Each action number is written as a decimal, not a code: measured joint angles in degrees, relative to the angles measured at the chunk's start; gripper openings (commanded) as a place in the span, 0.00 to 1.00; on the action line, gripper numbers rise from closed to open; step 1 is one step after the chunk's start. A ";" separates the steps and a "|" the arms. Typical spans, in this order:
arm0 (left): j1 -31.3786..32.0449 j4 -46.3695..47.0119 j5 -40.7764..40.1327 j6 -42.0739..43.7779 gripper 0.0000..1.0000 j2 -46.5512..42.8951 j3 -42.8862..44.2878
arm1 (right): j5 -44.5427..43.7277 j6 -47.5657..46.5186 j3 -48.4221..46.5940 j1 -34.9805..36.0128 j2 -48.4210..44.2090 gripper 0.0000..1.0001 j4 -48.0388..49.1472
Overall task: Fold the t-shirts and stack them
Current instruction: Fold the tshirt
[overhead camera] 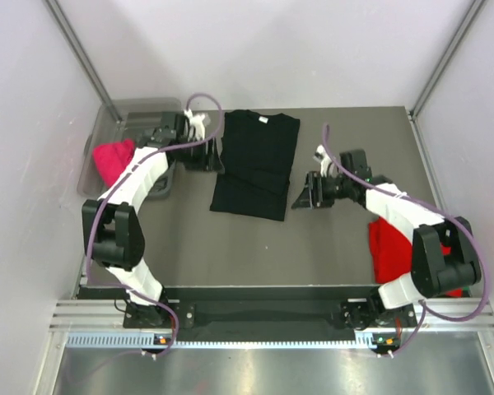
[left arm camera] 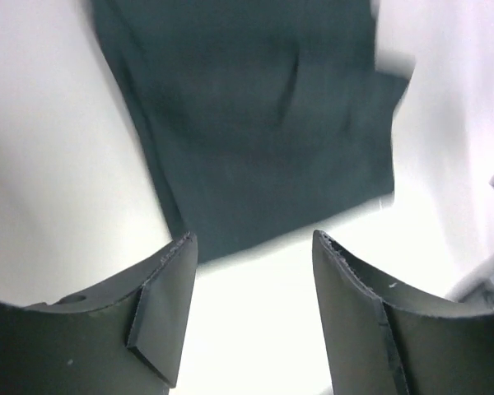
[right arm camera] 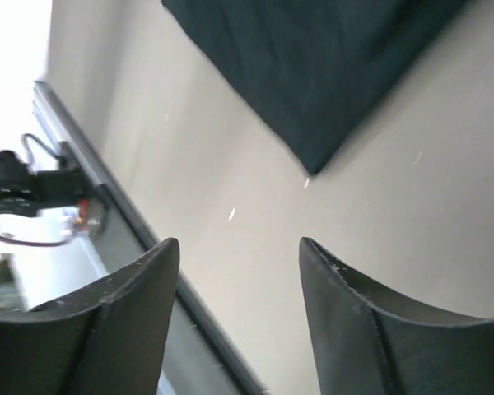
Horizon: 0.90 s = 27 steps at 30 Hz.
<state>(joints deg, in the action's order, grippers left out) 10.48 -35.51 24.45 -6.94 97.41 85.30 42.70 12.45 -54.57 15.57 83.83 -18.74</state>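
Observation:
The black t-shirt's near corner [overhead camera: 282, 219] [right arm camera: 312, 170], the one on the side toward the red shirt, is next for my right gripper to close on.
A black t-shirt [overhead camera: 255, 163] lies folded into a rectangle at the middle back of the table. It also shows in the left wrist view [left arm camera: 263, 115] and its corner in the right wrist view [right arm camera: 313, 74]. My left gripper [overhead camera: 207, 156] is open and empty just left of it. My right gripper [overhead camera: 306, 196] is open and empty just right of its near corner. A red shirt [overhead camera: 391, 247] lies under my right arm at the right. A pink-red shirt [overhead camera: 113, 160] sits in the tub.
A translucent grey plastic tub [overhead camera: 140, 111] stands at the back left beside my left arm. White walls enclose the table. A metal rail [overhead camera: 263, 317] runs along the near edge.

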 measured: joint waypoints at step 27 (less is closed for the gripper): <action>-3.32 -7.72 8.15 -5.20 0.68 14.99 -10.25 | 4.11 17.18 0.11 4.31 22.01 0.54 13.75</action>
<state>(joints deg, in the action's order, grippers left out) 7.16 -43.22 32.60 -12.14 112.40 75.05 46.81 29.63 -54.46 19.88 105.84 -4.99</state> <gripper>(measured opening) 0.688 0.545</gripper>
